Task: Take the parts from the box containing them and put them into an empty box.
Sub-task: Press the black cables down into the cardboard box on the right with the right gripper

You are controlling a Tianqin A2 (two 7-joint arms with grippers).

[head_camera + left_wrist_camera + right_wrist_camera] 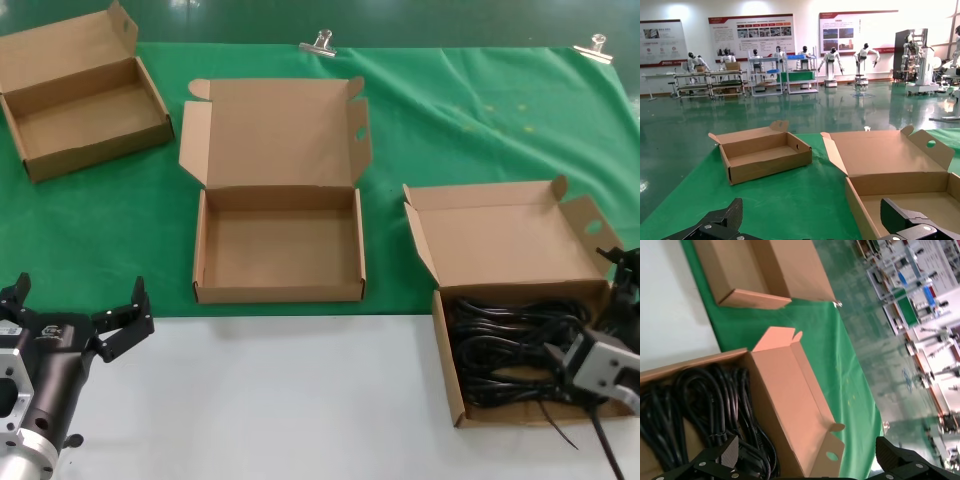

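Observation:
Next, my right gripper closes on the tied middle of the black cables (538,335) (741,438) that lie toward the lid side of the cable box.
The black cables (510,345) lie coiled in the deeper box (447,350) at the right, with its short lid (500,240) standing open. They also show in the right wrist view (690,395). The empty box (280,292), with a tall squarish lid, sits open in the middle. It also shows in the left wrist view (855,200). My right gripper (625,285) is open at the cable box's right side. In its wrist view (807,447) one finger is over the cables and the other is outside the ear flap. My left gripper (78,300) is open and empty over the white table at the front left, shown in its own view (811,210).
A third open cardboard box (90,110) sits at the far left back, also in the left wrist view (765,155). The green cloth (450,130) is held by metal clips (318,42) at the back edge. White tabletop (300,400) runs along the front.

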